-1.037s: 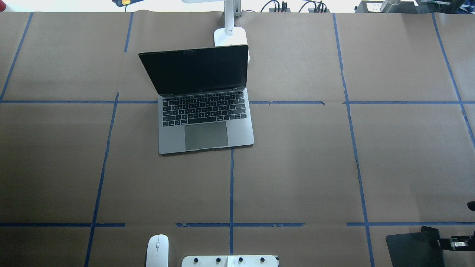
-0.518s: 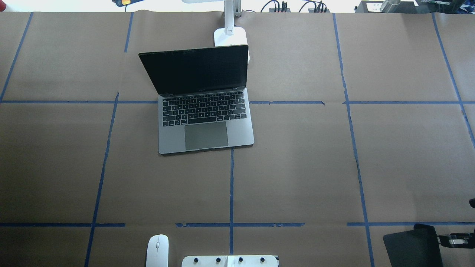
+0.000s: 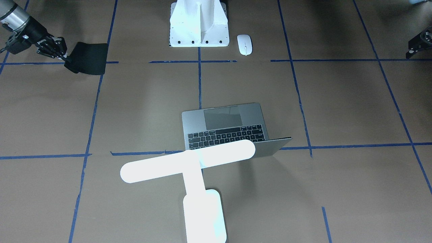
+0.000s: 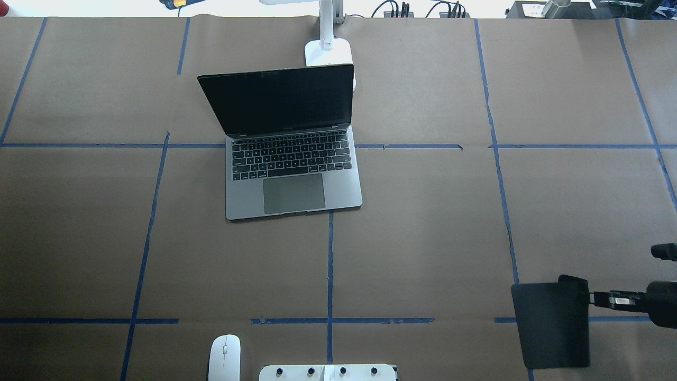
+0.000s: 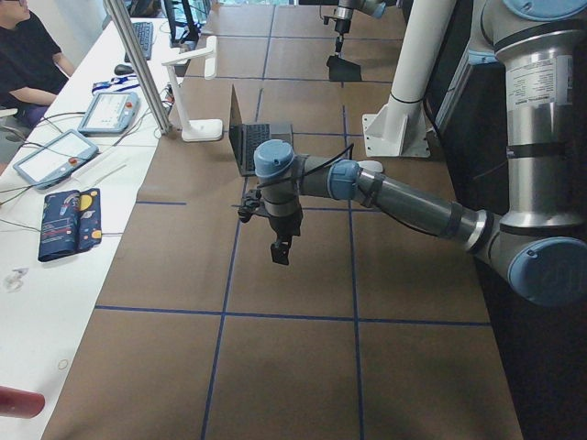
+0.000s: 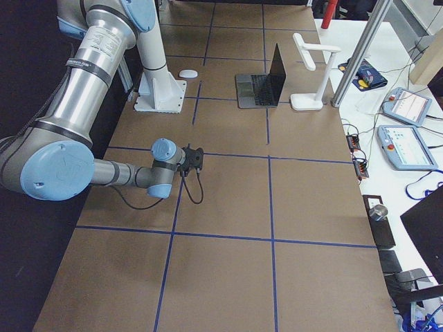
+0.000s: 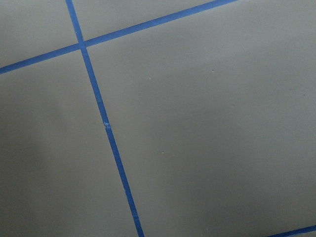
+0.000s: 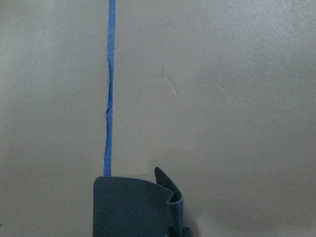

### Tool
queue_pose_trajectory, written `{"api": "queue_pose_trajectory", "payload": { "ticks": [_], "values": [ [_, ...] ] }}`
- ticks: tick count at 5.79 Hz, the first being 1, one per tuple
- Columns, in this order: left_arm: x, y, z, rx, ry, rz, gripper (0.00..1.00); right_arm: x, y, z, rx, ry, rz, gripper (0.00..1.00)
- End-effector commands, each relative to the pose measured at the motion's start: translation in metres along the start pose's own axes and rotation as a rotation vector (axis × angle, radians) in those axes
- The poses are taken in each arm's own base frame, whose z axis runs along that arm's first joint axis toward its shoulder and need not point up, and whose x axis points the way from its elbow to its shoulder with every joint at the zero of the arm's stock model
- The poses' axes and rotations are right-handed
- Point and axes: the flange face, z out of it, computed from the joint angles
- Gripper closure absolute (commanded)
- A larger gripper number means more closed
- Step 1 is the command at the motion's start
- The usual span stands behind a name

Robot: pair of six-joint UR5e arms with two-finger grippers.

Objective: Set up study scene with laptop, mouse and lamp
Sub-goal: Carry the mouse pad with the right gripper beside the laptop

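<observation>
I should set the black mouse pad on the brown paper (image 3: 143,141) beside the laptop's keyboard with my right gripper.
The open grey laptop (image 4: 293,174) sits left of the table's middle, its dark screen upright. Behind the screen stands the white lamp (image 4: 328,52), whose bar head (image 3: 187,163) reaches over the laptop's lid. The white mouse (image 4: 224,357) lies at the near edge, beside the pedestal. My right gripper (image 4: 589,298) is shut on the edge of a black mouse pad (image 4: 550,323), which hangs low over the table at the right. My left gripper (image 3: 413,45) hovers over bare table at the far left end; I cannot tell whether it is open or shut.
The white bolted pedestal (image 4: 328,372) stands at the middle of the near edge. Blue tape lines (image 4: 330,264) grid the brown paper. Cables and boxes (image 4: 418,9) line the far edge. A person (image 5: 27,55) sits at a side table with tablets.
My right gripper has carried the black mouse pad from the near right corner inward to the left and farther from the near edge. Laptop, lamp and mouse have not moved.
</observation>
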Motion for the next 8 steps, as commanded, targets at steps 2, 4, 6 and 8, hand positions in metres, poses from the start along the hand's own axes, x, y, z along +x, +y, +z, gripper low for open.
{"api": "queue_pose_trajectory", "payload": {
  "ticks": [2,4,6,8],
  "values": [
    [0.003,0.0,-0.001,0.004,0.029,-0.001,0.0,-0.078,-0.073,0.064,0.101,0.015,0.036,1.0],
    [0.003,-0.001,-0.001,0.004,0.031,-0.001,0.0,-0.151,-0.129,0.094,0.116,0.037,0.068,1.0],
    [0.003,-0.001,-0.001,0.004,0.031,-0.001,0.0,-0.222,-0.201,0.14,0.149,0.054,0.099,1.0],
    [0.004,0.0,-0.002,0.006,0.031,-0.012,0.0,-0.227,-0.257,0.157,0.162,0.08,0.14,1.0]
  ]
}}
